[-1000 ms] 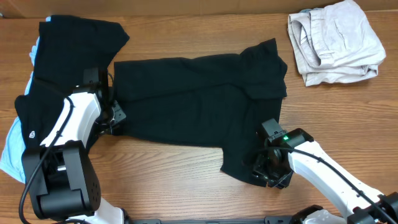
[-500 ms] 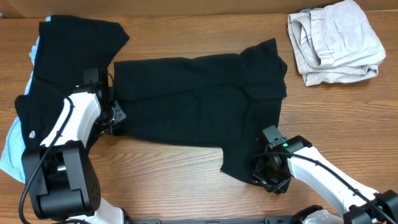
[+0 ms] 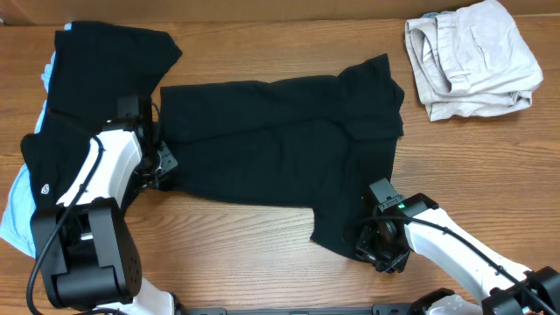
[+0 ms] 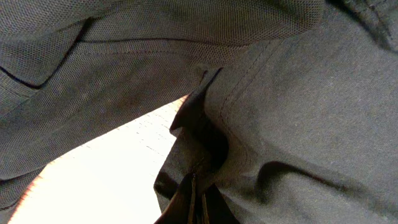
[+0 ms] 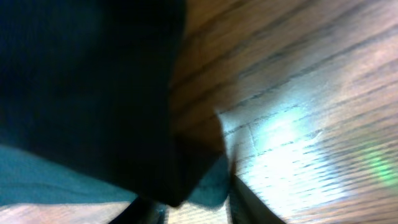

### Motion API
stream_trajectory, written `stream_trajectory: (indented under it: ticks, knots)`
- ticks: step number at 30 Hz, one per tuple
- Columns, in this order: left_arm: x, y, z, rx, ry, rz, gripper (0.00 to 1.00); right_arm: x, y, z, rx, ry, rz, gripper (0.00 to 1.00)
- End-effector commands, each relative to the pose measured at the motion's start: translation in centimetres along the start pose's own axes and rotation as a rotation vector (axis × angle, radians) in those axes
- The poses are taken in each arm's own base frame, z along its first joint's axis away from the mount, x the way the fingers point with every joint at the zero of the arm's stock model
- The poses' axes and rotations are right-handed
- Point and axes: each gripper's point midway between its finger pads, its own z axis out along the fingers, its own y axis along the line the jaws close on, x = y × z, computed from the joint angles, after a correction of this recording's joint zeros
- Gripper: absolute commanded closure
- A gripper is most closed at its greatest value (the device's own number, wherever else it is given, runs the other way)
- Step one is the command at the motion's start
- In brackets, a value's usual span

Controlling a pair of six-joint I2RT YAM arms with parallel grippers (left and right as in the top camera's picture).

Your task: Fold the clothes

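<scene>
Next, my left gripper lets go of the black T-shirt's edge a little further outward, beside the pile of black shirts (image 3: 162,150).
A black T-shirt (image 3: 280,140) lies spread across the middle of the wooden table. My left gripper (image 3: 160,166) is at its left edge; in the left wrist view its fingers (image 4: 198,205) are shut on a fold of the black fabric (image 4: 280,124). My right gripper (image 3: 376,249) is at the shirt's front right corner. In the right wrist view its fingers (image 5: 193,208) are closing, with the black corner (image 5: 93,93) hanging between them over the wood.
A pile of black shirts (image 3: 87,70) lies at the far left over a pale blue garment (image 3: 16,214). Folded beige trousers (image 3: 468,57) lie at the back right. Bare wood (image 3: 236,245) shows along the front edge.
My right gripper has moved down and a little forward at the shirt's front right corner. The left gripper and the shirt have not moved.
</scene>
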Motion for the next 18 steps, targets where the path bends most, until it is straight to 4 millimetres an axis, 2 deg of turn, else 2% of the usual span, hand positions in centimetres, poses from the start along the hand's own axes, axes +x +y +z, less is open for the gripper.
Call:
stream_trajectory:
  ticks: [1,3,6,9,12,16,18]
  knots:
    - [-0.3,-0.4,-0.3,0.019,-0.011,0.015,0.96,-0.2,-0.5,0.3,0.021,-0.021,0.005,0.80]
    - [-0.4,-0.4,-0.3,0.020,-0.014,0.018,0.96,-0.4,-0.3,0.3,0.014,-0.026,0.004,0.96]
    - [-0.5,-0.6,-0.5,0.026,-0.015,0.046,0.96,-0.3,0.1,0.2,-0.005,-0.017,0.001,0.96]
    - [-0.4,-0.8,-1.4,0.039,0.007,0.102,0.96,0.0,0.5,-0.9,-0.013,-0.009,0.002,0.96]
    - [-0.9,-0.8,-3.4,0.032,0.016,0.109,0.96,-0.4,1.7,-3.6,-0.051,-0.041,-0.011,0.96]
    - [-1.7,-0.9,-6.5,0.035,0.015,0.127,0.96,-0.9,4.0,-8.7,-0.145,-0.106,-0.031,0.96]
    - [-1.9,-0.9,-7.8,0.036,0.017,0.152,0.96,-1.0,4.3,-10.9,-0.164,-0.125,-0.032,0.96]
